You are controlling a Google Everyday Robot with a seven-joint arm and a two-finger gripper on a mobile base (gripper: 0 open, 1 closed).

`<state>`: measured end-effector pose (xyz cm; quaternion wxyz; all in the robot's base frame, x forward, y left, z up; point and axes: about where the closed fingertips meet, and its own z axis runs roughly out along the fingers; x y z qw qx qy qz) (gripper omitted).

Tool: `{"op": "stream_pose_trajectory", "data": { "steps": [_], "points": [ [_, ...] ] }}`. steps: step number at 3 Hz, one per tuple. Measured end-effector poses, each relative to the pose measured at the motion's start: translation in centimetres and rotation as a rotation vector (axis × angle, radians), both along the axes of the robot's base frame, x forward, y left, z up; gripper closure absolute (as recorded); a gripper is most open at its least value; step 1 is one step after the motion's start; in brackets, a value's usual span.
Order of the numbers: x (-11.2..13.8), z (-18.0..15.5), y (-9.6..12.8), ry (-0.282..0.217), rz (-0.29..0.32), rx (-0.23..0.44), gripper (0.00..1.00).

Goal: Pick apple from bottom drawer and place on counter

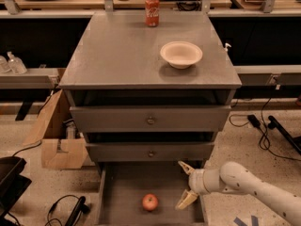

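The small red apple is in the open bottom drawer. My gripper should go to it next and close on the apple's sides (150, 201).
The small red apple (150, 202) lies on the floor of the open bottom drawer (122, 185), near its front middle. My gripper (185, 183) is open, its two yellowish fingers spread over the drawer's right side. It sits a short way to the right of the apple and slightly above it, not touching it. The white arm reaches in from the lower right. The grey counter (122, 55) tops the cabinet above.
A white bowl (181, 54) and a red soda can (152, 11) stand on the counter. Two shut drawer fronts with knobs (150, 120) are above the open drawer. A cardboard box (54, 133) stands left of the cabinet; cables (256, 124) lie on the floor at right.
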<state>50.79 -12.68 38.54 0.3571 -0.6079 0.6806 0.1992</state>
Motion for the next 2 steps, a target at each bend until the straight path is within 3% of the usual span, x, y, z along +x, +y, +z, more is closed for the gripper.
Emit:
{"op": "stream_pose_trajectory", "data": {
  "steps": [1,2],
  "points": [
    [0.1,0.2,0.0,-0.003,0.001,-0.002,0.00],
    [-0.1,-3.4,1.5,0.020,0.005,0.035,0.00]
  ]
}}
